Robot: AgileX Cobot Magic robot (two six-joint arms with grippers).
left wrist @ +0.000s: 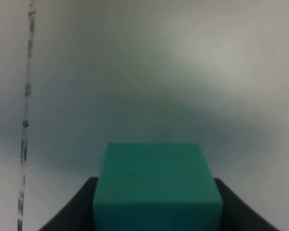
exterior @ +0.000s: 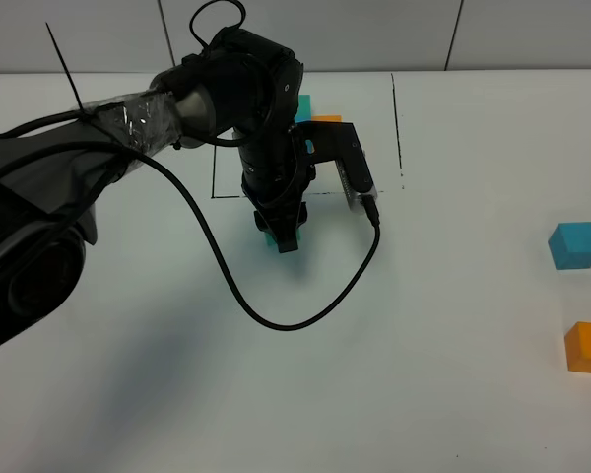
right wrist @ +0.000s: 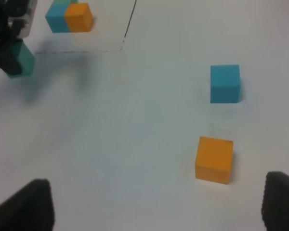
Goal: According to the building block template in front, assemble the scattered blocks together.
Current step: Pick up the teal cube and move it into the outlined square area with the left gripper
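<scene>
The robot's left gripper should release the teal-green block, now held just above the table, on the white table (exterior: 296, 228) just in front of the black-lined rectangle.
My left gripper (exterior: 282, 235) is shut on the teal-green block (left wrist: 156, 185), just in front of the black-lined rectangle; dark fingers (left wrist: 72, 214) flank the cube. The same cube (right wrist: 22, 59) shows in the right wrist view, held just above the white table. The building block template (right wrist: 67, 18) lies inside the frame, mostly hidden by the left arm in the exterior view, where only its orange cube (exterior: 326, 119) and a teal edge show. The sky-blue block (exterior: 575, 244) and the orange block (exterior: 588, 347) sit apart at the far right. My right gripper (right wrist: 154, 214) is open above the table near them, holding nothing.
A black cable (exterior: 276, 320) loops from the left arm over the table in front of the frame. The frame's right black line (exterior: 397, 128) runs toward the back. The orange block lies close to the right edge of the exterior view.
</scene>
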